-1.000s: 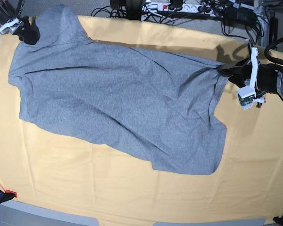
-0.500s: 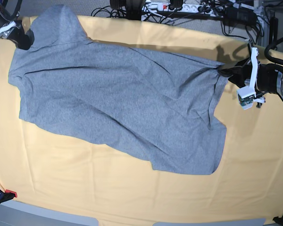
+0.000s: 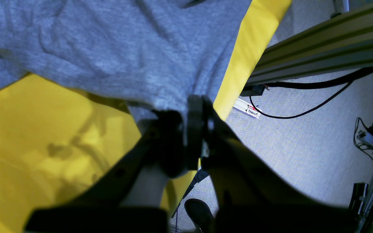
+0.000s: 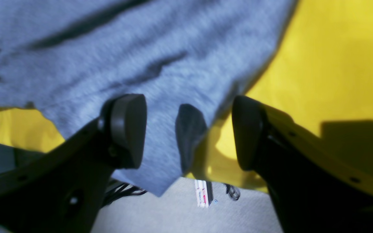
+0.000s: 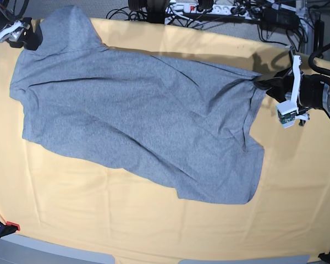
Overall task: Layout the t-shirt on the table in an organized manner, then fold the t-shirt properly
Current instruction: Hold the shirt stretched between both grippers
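Creases run at a slant across the t-shirt from the left gripper's pinch, so the robot's right gripper needs to grip the t-shirt's edge (image 4: 209,121) near its loose corner and pull it tight.
The grey t-shirt (image 5: 137,121) lies spread diagonally, plain side up and creased, on the yellow-orange table (image 5: 154,225). At the shirt's right edge my left gripper (image 5: 262,82) is shut on a pinch of grey fabric. The left wrist view shows its fingers (image 3: 195,106) pressed together on the t-shirt (image 3: 108,48) near the table's edge. At the far left corner my right gripper (image 5: 30,37) stands open. In the right wrist view its jaws (image 4: 188,132) are wide apart, with a corner of the t-shirt (image 4: 141,48) lying loose between them and hanging past the table edge.
Cables and power strips (image 5: 209,8) lie on the floor beyond the far edge. A metal frame rail (image 3: 319,55) runs beside the table on the left arm's side. A red-tipped clamp (image 5: 3,226) grips the front left corner.
My right gripper shifted left, then back up to the shirt's far left corner. The left gripper and the shirt have stayed where they were.
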